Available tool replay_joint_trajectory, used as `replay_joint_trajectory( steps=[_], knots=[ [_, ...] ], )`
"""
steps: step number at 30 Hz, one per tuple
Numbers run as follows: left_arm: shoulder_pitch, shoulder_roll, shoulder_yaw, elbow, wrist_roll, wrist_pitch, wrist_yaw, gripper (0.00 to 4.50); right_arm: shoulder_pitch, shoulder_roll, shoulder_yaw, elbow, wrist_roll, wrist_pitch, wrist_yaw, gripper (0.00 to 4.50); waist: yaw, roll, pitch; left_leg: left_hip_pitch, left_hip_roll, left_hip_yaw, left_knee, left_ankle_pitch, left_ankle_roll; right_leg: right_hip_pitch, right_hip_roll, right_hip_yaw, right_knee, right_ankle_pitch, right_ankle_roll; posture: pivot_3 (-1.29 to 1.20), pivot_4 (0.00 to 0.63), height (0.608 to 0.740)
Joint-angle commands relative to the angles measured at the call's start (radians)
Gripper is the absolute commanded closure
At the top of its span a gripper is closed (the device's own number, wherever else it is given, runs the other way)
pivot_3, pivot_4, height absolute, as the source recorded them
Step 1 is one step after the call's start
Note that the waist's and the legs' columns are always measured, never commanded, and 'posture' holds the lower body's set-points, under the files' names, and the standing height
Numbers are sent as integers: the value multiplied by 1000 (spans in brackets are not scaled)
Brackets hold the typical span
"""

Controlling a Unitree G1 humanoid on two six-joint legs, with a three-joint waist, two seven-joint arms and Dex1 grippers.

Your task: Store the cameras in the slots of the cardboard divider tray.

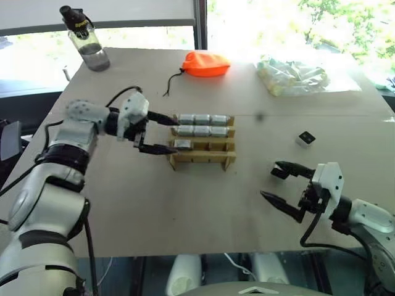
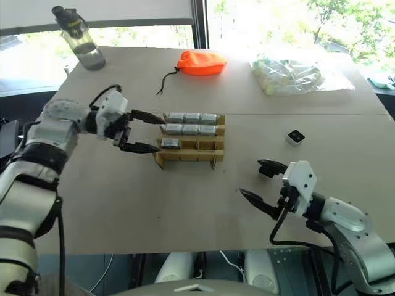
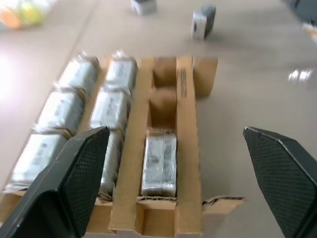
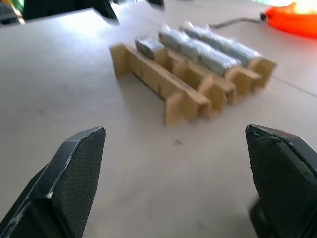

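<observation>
My right gripper should close on the broad sides (image 1: 280, 172) of the loose camera nearest its fingers, rather than the one lying farther back.
The cardboard divider tray (image 1: 203, 161) sits mid-table. Its back row (image 1: 202, 119) holds three silver-grey cameras and so does the middle row (image 1: 202, 131). One more camera (image 3: 159, 161) lies in the front row's left slot, and the two slots beside it are empty. My left gripper (image 1: 174, 135) is open at the tray's left end, its fingers straddling that end with the front-row camera between them, not gripped. A loose camera (image 1: 305, 139) lies on the table to the tray's right. My right gripper (image 1: 270, 180) hangs open and empty over the near right of the table.
An orange drawstring pouch (image 1: 205, 63) and a clear bag of pale items (image 1: 291, 77) lie at the back of the table. A water bottle (image 1: 86, 40) stands at the back left corner. Bare tabletop (image 1: 185, 209) stretches in front of the tray.
</observation>
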Motion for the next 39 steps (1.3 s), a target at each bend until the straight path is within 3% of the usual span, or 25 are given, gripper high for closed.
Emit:
replay_joint_trajectory(
  steps=[1, 7, 9, 13, 19, 31, 39],
  knots=[
    [186, 89, 174, -291, -98, 166, 30, 27, -12, -38, -58, 54, -10, -8, 30, 0, -2, 0, 0, 0, 0, 0, 0, 0, 0, 0, 0, 0, 0, 0, 0, 0, 150, 740],
    [665, 161, 502, -798, -158, 399, 355, 27, -96, -103, -56, 231, -63, -49, 112, 0, 1, 1, 1, 3, 0, -2, 0, 0, 0, 2, -2, 1, 1, -1, 0, 0, 150, 740],
    [798, 144, 620, -939, -208, 467, 417, 27, -139, -118, -42, 296, -79, -58, 141, 0, 1, 1, 1, 3, 0, -2, 0, 0, 0, 2, -2, 2, 1, 0, 0, 0, 150, 740],
    [977, 107, 787, -1136, -179, 531, 528, 27, -230, -125, -15, 426, -106, -87, 200, 0, 13, 2, 0, 3, 0, -1, 0, 1, -2, 3, -2, 1, 1, 0, 0, 0, 150, 740],
    [1119, 33, 923, -1299, -113, 540, 599, 27, -332, -134, 22, 553, -126, -98, 296, 0, 15, 4, 1, 4, -1, 0, -1, 1, -2, 3, 0, 0, 1, 0, 0, 0, 150, 740],
    [1110, -4, 926, -1360, -107, 549, 592, 27, -408, -113, 59, 634, -150, -103, 367, 0, 15, 4, 0, 4, -1, 1, -1, 1, -2, 3, 0, 1, 0, 0, 0, 0, 150, 740],
    [1064, -1, 905, -1344, -113, 567, 576, 0, -392, -87, 51, 617, -154, -106, 347, 3693, 15, 5, 1, 4, -1, 1, -1, 1, -2, 3, 0, 1, 0, 0, 0, 0, 150, 740]
  ],
)
